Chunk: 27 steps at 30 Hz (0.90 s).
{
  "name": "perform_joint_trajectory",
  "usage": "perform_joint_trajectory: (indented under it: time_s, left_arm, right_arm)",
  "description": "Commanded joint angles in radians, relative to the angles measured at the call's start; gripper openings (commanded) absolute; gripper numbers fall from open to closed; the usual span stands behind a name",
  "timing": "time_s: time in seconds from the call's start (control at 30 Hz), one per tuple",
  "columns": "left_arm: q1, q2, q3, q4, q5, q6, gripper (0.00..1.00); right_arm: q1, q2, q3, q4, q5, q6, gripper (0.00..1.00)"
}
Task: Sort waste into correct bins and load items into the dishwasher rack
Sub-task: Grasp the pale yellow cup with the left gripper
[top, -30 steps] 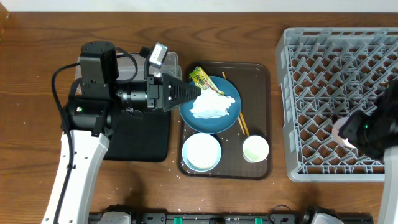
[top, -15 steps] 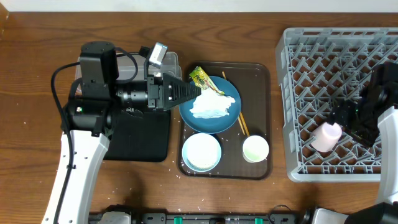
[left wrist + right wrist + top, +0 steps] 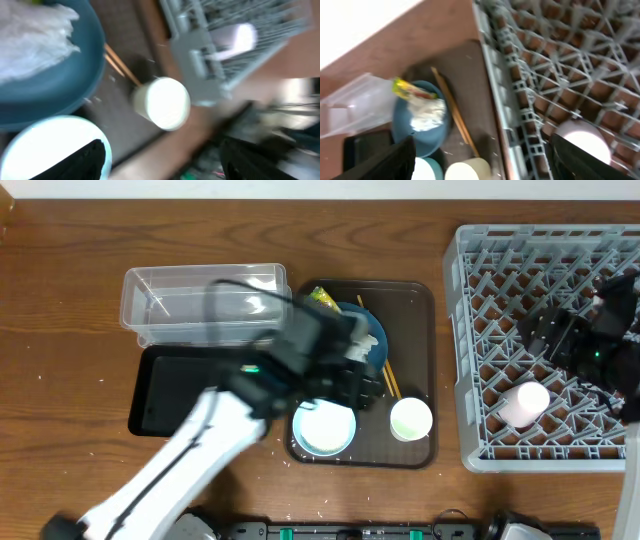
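Note:
The white cup's rim [image 3: 393, 415] [image 3: 149, 106], on the side that faces the white bowl, is the next place my left gripper will go to and close on.
My left gripper [image 3: 362, 385] is open and empty, blurred, over the brown tray between the dark-blue plate [image 3: 376, 340] and the white cup [image 3: 411, 420]. Its wrist view shows the plate [image 3: 60, 75] with the napkin [image 3: 35, 35], chopsticks [image 3: 117, 62], the white cup [image 3: 161, 102] and the bowl [image 3: 45, 150]. My right gripper [image 3: 545, 340] is open and empty above the grey rack [image 3: 470, 330]. The pink cup [image 3: 525, 402] lies on its side in the rack, and also shows in the right wrist view [image 3: 582, 140]. The snack wrapper [image 3: 320, 297] sits at the plate's far edge.
The dark brown serving tray [image 3: 420, 305] holds the plate, the white bowl [image 3: 322, 430], the cup and the chopsticks [image 3: 390, 380]. The clear tub [image 3: 170, 295] and black tray [image 3: 165, 395] stand to its left. A few rice grains [image 3: 290, 463] lie on the table near the front.
The right gripper let go of the pink cup, which now lies in the rack, and moved away towards the back. The left arm swung right from the plate's left side over the tray.

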Motion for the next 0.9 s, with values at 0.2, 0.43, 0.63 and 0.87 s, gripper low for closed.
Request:
perform_joint_trajectory:
  time_s: [0.2, 0.43, 0.63, 0.87]
  left_arm:
    - [-0.222, 0.290, 0.009, 0.092, -0.259, 0.027, 0.63]
    - [-0.233, 0.385, 0.009, 0.093, -0.283, 0.004, 0.36]
    - [-0.210, 0.337, 0.035, 0.068, -0.198, 0.001, 0.06]
    - [0.028, 0.102, 0.074, 0.060, 0.104, -0.020, 0.06]
  right_arm:
    - [-0.006, -0.013, 0.012, -0.051, -0.060, 0.007, 0.82]
    - [-0.006, -0.013, 0.012, -0.068, -0.060, 0.007, 0.82]
    - [-0.006, -0.013, 0.012, -0.068, -0.062, 0.000, 0.82]
    - [0.003, -0.013, 0.012, -0.073, -0.252, -0.188, 0.81]
